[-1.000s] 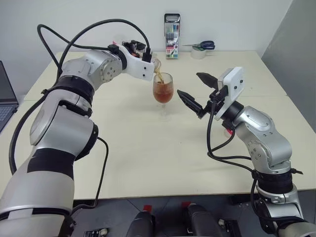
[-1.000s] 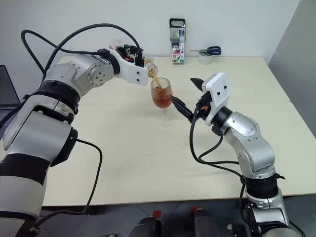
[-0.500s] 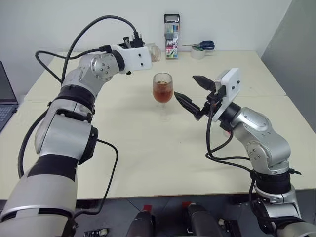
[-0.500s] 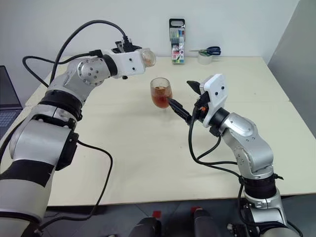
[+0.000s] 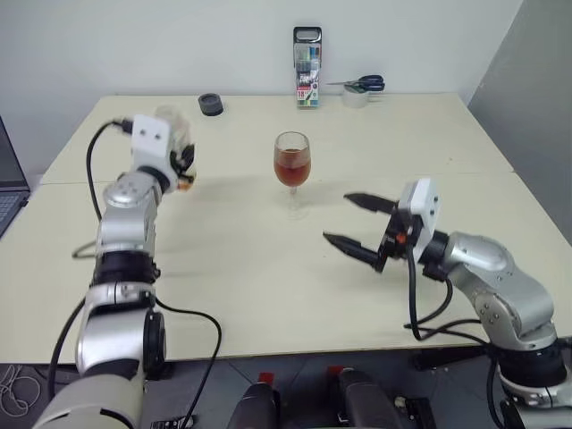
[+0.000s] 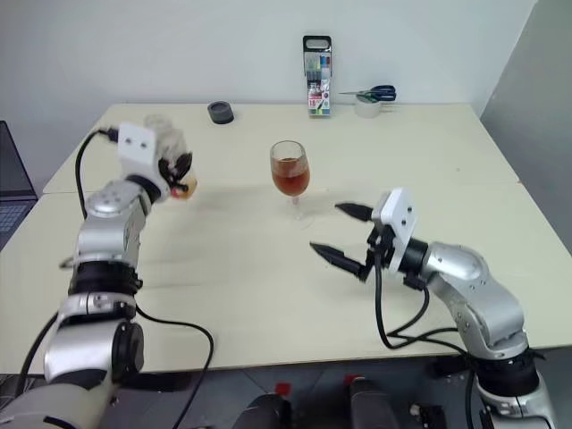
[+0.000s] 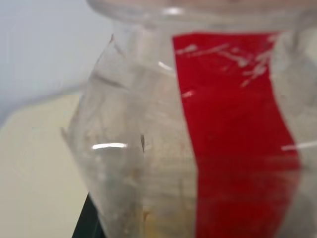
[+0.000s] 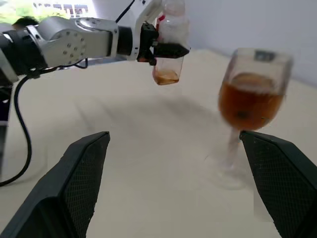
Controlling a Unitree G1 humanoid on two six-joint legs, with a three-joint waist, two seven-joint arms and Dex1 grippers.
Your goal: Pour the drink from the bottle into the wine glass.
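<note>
Next, the left gripper releases the clear bottle, now held upright above the table, on the table (image 5: 189, 214) between the laptop and the wine glass's foot.
The wine glass (image 5: 292, 164) stands mid-table, its bowl about half full of the amber drink (image 5: 292, 168). Well to its left, my left gripper (image 5: 184, 161) is shut on the clear bottle (image 8: 167, 67), which it holds upright above the table. A little drink (image 8: 166, 77) is left in the bottle's bottom, and its red label (image 7: 233, 124) shows up close in the left wrist view. My right gripper (image 5: 337, 217) hangs open and empty over the table, on the near right of the glass and apart from it.
A tall marker pack (image 5: 308, 67), scissors (image 5: 365, 83) on a tape roll and a small dark round thing (image 5: 211, 105) sit along the table's far edge. A laptop corner (image 5: 7, 192) shows at the far left.
My left arm swung the bottle away from the glass, leftward and down, rolling it from tilted to upright. My right gripper sank and drew back from the glass, still open.
</note>
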